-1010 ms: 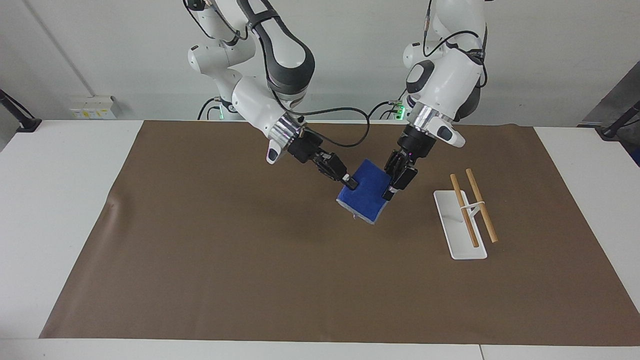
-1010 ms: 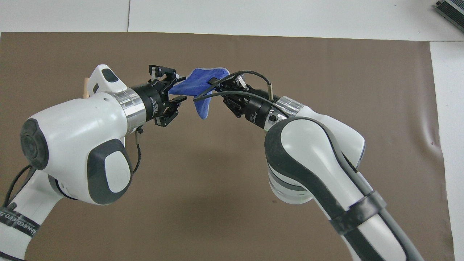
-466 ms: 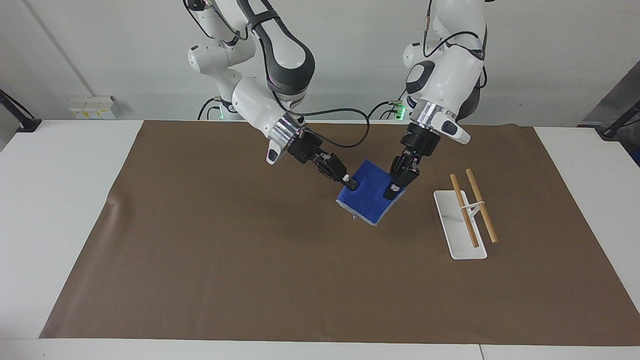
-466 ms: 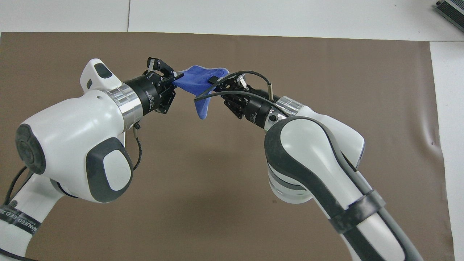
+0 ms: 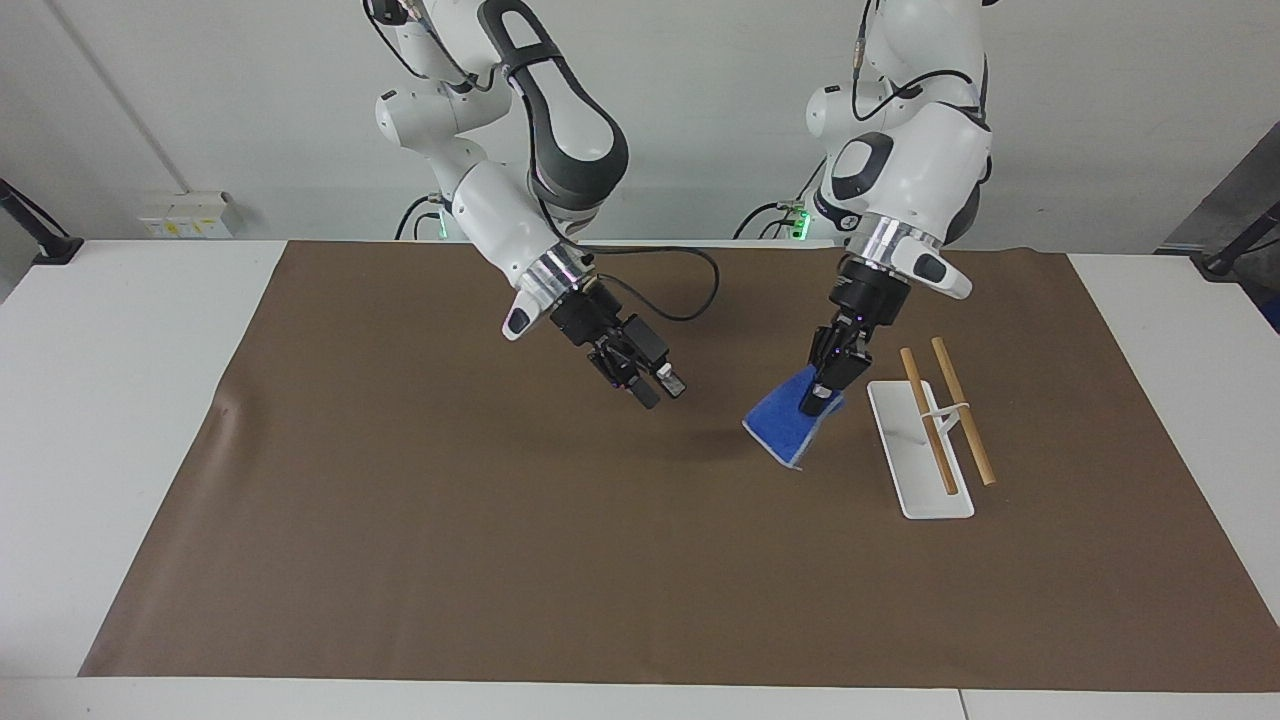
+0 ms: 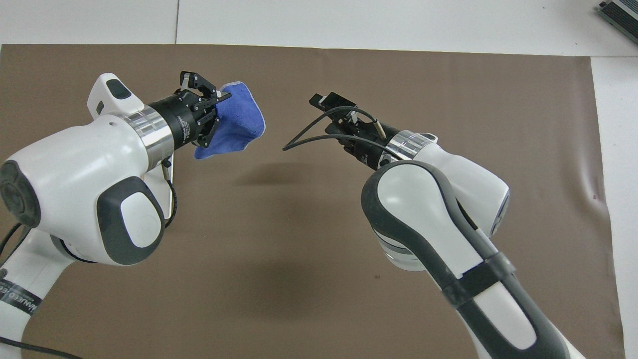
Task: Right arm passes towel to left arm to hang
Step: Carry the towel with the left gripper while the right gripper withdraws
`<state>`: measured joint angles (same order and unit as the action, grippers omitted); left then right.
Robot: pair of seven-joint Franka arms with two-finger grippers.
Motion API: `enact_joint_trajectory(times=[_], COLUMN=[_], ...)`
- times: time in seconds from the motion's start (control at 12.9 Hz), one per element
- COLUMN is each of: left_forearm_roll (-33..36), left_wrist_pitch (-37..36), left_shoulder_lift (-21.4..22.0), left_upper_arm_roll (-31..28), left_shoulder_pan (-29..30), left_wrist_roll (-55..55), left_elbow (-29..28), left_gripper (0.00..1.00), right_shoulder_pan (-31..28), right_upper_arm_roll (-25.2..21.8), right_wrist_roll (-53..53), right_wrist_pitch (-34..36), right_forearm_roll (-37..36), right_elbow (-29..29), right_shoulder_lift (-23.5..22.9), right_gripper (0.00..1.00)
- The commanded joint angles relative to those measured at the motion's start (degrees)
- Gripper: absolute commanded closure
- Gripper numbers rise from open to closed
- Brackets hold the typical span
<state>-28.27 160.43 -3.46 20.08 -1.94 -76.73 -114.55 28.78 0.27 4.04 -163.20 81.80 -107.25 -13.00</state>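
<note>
The robot's left gripper will release the blue towel, now hanging in the air over the brown mat, draped across the wooden rods of the white rack (image 6: 141,142).
The blue towel (image 5: 783,430) hangs from my left gripper (image 5: 820,398), which is shut on its upper edge, up in the air over the brown mat just beside the white rack (image 5: 905,470). In the overhead view the towel (image 6: 234,122) droops from the left gripper (image 6: 213,102). My right gripper (image 5: 660,388) is open and empty over the middle of the mat, well apart from the towel. It also shows in the overhead view (image 6: 330,101).
The rack has a white base and two wooden rods (image 5: 945,410) on a low stand, toward the left arm's end of the table. The brown mat (image 5: 400,500) covers most of the white table (image 5: 120,400). The left arm hides the rack in the overhead view.
The right gripper has let go of the towel and drawn back toward its own end. The left gripper, shut on the towel, has carried it toward the rack.
</note>
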Motion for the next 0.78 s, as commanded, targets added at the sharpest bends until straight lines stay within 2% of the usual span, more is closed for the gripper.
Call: enact_joint_trajectory(times=[0.0, 0.23, 0.47, 0.7], left_forearm_roll=[-0.5, -0.5, -0.5, -0.5], left_wrist_pitch=[0.0, -1.3, -3.3, -4.1], left_shoulder_lift=[0.5, 0.8, 1.1, 1.6], left_upper_arm_roll=[-4.8, -11.4, -15.1, -18.3], left_shoulder_pan=[0.3, 0.3, 0.3, 0.3], left_wrist_roll=[1.2, 1.3, 1.3, 1.3], left_elbow=[-2.5, -4.4, -4.8, -5.8], left_gripper=[1.00, 1.00, 1.00, 1.00], right_shoulder_pan=[-3.5, -8.6, -14.4, -17.8], right_upper_arm_roll=[0.4, 0.4, 0.4, 0.1], right_wrist_roll=[1.9, 1.9, 1.9, 1.3], right_wrist_pitch=[0.2, 4.0, 11.2, 16.8], right_forearm_roll=[-10.7, -28.8, -50.7, -60.6], right_elbow=[-1.8, -2.6, -2.3, -2.0], right_shoulder_lift=[0.3, 0.3, 0.3, 0.6], right_gripper=[0.00, 0.00, 0.00, 0.00])
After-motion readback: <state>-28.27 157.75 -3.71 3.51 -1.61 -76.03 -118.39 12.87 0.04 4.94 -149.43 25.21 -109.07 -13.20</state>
